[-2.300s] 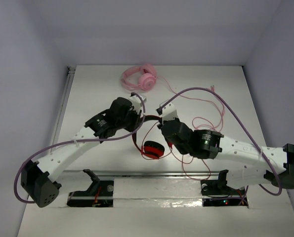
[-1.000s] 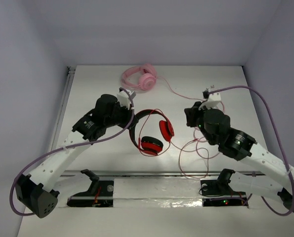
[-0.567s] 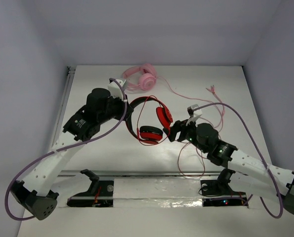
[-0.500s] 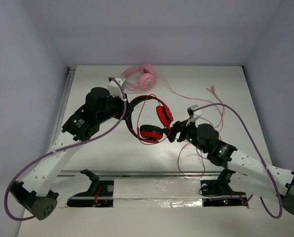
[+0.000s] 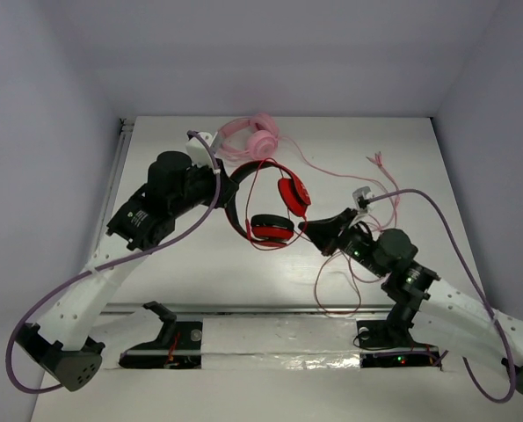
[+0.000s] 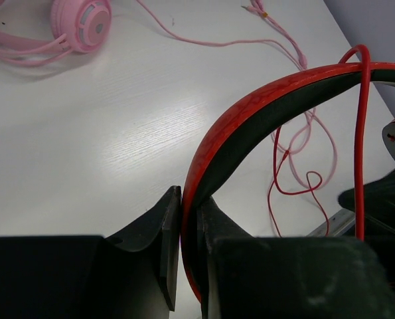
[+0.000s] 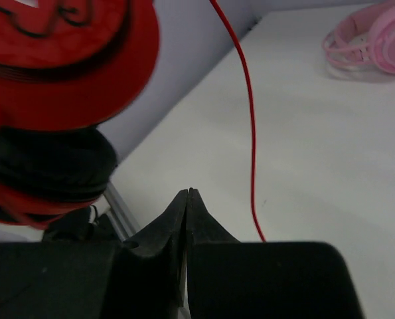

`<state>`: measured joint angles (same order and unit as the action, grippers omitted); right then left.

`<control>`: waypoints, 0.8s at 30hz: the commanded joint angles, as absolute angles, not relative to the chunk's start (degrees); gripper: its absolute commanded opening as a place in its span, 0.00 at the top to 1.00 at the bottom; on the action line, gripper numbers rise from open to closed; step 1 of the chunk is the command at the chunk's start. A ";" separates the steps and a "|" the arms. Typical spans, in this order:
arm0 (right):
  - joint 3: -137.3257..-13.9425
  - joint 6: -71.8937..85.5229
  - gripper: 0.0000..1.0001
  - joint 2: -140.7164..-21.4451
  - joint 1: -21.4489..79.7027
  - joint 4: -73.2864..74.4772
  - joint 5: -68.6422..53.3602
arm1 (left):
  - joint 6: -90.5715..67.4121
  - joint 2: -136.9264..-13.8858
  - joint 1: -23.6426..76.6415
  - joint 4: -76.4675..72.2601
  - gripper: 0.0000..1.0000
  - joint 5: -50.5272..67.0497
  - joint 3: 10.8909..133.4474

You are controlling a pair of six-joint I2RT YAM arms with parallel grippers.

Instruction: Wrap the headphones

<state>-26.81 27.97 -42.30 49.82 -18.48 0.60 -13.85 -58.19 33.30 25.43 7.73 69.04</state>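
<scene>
Next, I open my right gripper and pinch the part of the cable (image 5: pixel 306 221) just below the upper ear cup, as the red cable runs beside that gripper's shut fingers.
The headphones (image 5: pixel 274 211) hang off the table in my left gripper (image 5: pixel 228 190), which is shut on the black-and-red headband (image 6: pixel 263 106). The two red ear cups (image 5: pixel 272 229) dangle to its right. The thin red cable (image 5: pixel 259 180) loops over the headband, and more of it lies loose on the table (image 5: pixel 331 274). My right gripper (image 5: pixel 315 230) sits just right of the lower cup (image 7: pixel 64 60), its jaws shut. A taut stretch of cable (image 7: pixel 250 133) rises from beside its fingers (image 7: pixel 187 193) toward the headphones. The pinch point itself is hidden.
Pale pink headphones (image 5: pixel 252 136) lie at the back of the table just behind my left gripper, and their pink cable (image 5: pixel 380 163) trails right. A metal rail (image 5: pixel 261 309) runs along the near edge. Walls stand on three sides.
My left gripper has carried the headphones a little back and left. My right gripper swung from the far right round to the near right side of the ear cups.
</scene>
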 commanded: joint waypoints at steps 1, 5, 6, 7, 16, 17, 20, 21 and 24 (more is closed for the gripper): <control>-28.12 30.49 0.99 -37.37 49.57 -19.86 -2.89 | -18.28 -58.53 33.22 17.94 1.00 7.30 70.40; -28.04 32.60 0.78 -33.84 49.57 -20.65 -6.58 | -19.68 -59.24 33.22 16.53 1.00 5.11 70.58; -28.12 32.78 0.68 -33.58 49.57 -21.00 -7.20 | -19.95 -59.33 33.22 16.18 1.00 4.92 70.75; -28.30 33.22 0.55 -33.49 49.57 -21.18 -7.73 | -20.04 -59.50 33.22 16.00 1.00 4.83 70.75; -29.44 33.49 0.51 -34.28 49.57 -23.65 -13.28 | -20.65 -59.94 33.22 15.47 1.00 2.81 68.91; -29.44 33.49 0.51 -34.02 49.57 -23.47 -12.75 | -20.74 -59.94 33.22 15.38 1.00 2.81 68.82; -29.71 33.31 0.51 -34.45 49.57 -23.64 -11.61 | -21.09 -60.29 33.22 14.59 1.00 3.51 68.29; -29.62 33.40 0.51 -34.71 49.57 -24.34 -11.17 | -21.18 -60.21 33.22 14.24 1.00 3.60 67.94; -29.62 34.19 0.51 -35.16 49.57 -25.66 -8.45 | -21.62 -60.03 33.22 13.89 1.00 4.22 66.89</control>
<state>-27.18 33.36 -35.09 49.82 -21.17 -10.46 -18.98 -60.71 33.30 20.08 2.98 67.59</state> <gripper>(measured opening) 0.489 0.080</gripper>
